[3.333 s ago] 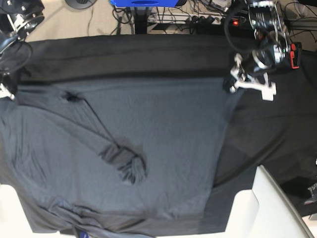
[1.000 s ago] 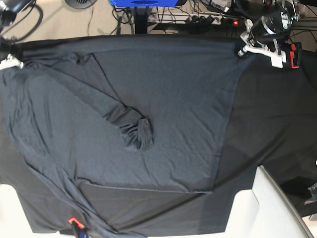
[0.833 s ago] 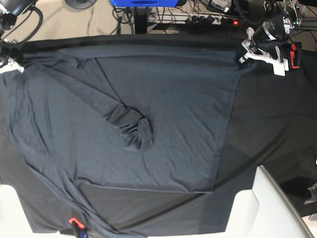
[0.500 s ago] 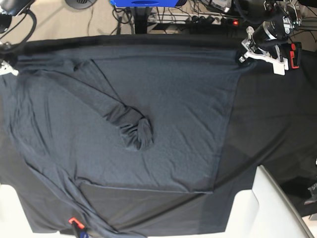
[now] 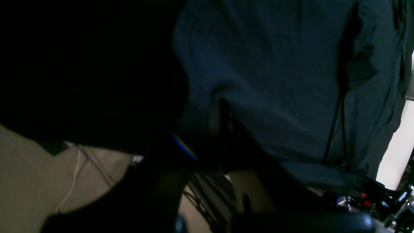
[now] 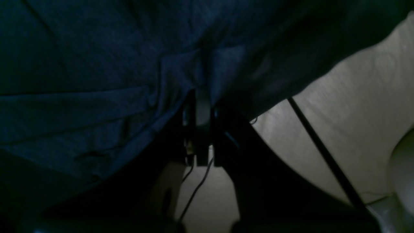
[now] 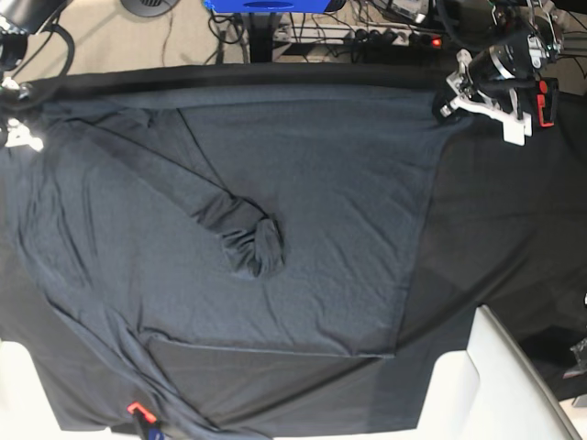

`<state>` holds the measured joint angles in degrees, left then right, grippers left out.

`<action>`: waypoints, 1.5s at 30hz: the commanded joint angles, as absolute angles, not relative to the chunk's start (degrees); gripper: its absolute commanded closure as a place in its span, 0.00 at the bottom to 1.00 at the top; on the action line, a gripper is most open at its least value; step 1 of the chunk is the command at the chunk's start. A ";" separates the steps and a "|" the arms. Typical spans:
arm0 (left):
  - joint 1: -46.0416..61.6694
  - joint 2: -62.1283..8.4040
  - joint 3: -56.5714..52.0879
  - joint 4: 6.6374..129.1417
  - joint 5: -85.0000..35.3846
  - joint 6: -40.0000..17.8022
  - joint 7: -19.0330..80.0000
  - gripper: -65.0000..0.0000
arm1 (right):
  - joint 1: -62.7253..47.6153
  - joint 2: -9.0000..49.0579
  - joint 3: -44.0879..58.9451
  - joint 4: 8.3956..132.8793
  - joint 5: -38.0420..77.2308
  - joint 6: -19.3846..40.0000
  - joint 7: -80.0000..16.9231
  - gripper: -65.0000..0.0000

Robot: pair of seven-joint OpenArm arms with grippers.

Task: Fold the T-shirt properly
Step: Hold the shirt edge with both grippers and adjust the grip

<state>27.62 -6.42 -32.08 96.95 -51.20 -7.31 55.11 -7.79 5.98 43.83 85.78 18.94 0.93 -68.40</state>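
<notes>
Next, my right gripper releases the near corner of the T-shirt on the shirt's outer side edge point(image 7: 49, 171), slightly farther from my base.
The dark slate-grey T-shirt point(image 7: 312, 183) lies spread over most of the table, one sleeve point(image 7: 248, 238) folded in across its middle. My left gripper point(image 7: 447, 103) is at the near corner of the shirt on the right of the base view, shut on the fabric edge. My right gripper point(image 7: 18, 137) is at the near corner on the left of the base view, mostly cut off by the frame edge. In the right wrist view the right gripper point(image 6: 200, 97) pinches a fold of the T-shirt point(image 6: 97, 64). The left wrist view is very dark: the T-shirt point(image 5: 275, 71) stretches away from the left gripper point(image 5: 220, 113).
A black tablecloth point(image 7: 514, 229) covers the table and shows bare to the right of the shirt. A white slanted object point(image 7: 495, 385) sits at the lower right corner of the base view. A small orange-red clamp point(image 7: 136, 408) shows at the shirt's edge farthest from my base. Cables point(image 7: 367, 37) lie on the floor near my base.
Both grippers carried the shirt's near edge toward my base earlier. In the last second the right gripper slid a little farther from my base; so did the left one.
</notes>
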 commanded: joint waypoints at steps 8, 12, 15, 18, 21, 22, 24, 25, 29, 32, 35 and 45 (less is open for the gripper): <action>25.01 -7.08 -32.13 97.89 -51.74 -7.16 54.55 1.00 | -4.18 8.66 39.34 86.29 19.21 -6.02 -68.00 1.00; 23.43 -7.08 -32.22 96.40 -51.74 -7.16 54.55 1.00 | -2.15 9.80 38.64 85.23 19.21 -7.25 -68.00 1.00; 22.37 -7.08 -32.13 95.34 -51.74 -7.16 54.55 1.00 | -0.48 11.47 38.64 81.63 19.21 -7.43 -68.00 1.00; 20.62 -7.08 -32.04 93.93 -51.74 -7.16 54.55 1.00 | 1.01 12.09 38.64 77.93 19.21 -7.34 -67.74 1.00; 19.12 -7.16 -32.04 92.70 -51.74 -7.16 54.64 1.00 | 2.07 12.79 38.55 76.00 19.21 -7.34 -67.56 1.00; 18.77 -7.16 -32.04 92.44 -51.74 -7.16 54.64 1.00 | 2.42 12.88 38.46 75.56 19.21 -7.34 -67.56 1.00; 18.15 -7.16 -32.04 92.26 -51.74 -7.16 54.64 1.00 | 3.12 13.23 36.26 74.68 19.21 -7.34 -67.47 1.00; 17.89 -7.16 -32.04 92.26 -51.74 -7.16 54.64 1.00 | 3.47 13.23 35.38 74.33 19.21 -7.34 -67.47 1.00; 17.54 -7.16 -32.04 92.26 -51.65 -7.16 54.64 1.00 | 4.44 13.23 34.24 73.63 19.21 -7.52 -66.86 1.00; 16.75 -7.16 -32.04 90.77 -51.47 -7.08 54.64 1.00 | 4.62 13.14 34.15 73.19 19.21 -7.60 -65.89 1.00; 15.78 -7.16 -32.04 88.57 -49.36 -7.08 54.64 1.00 | 5.67 13.32 34.15 70.55 19.21 -7.60 -65.80 1.00; 13.23 -7.08 -32.13 87.78 -48.13 -7.08 54.55 1.00 | 6.64 14.37 34.07 65.98 19.21 -7.25 -62.99 1.00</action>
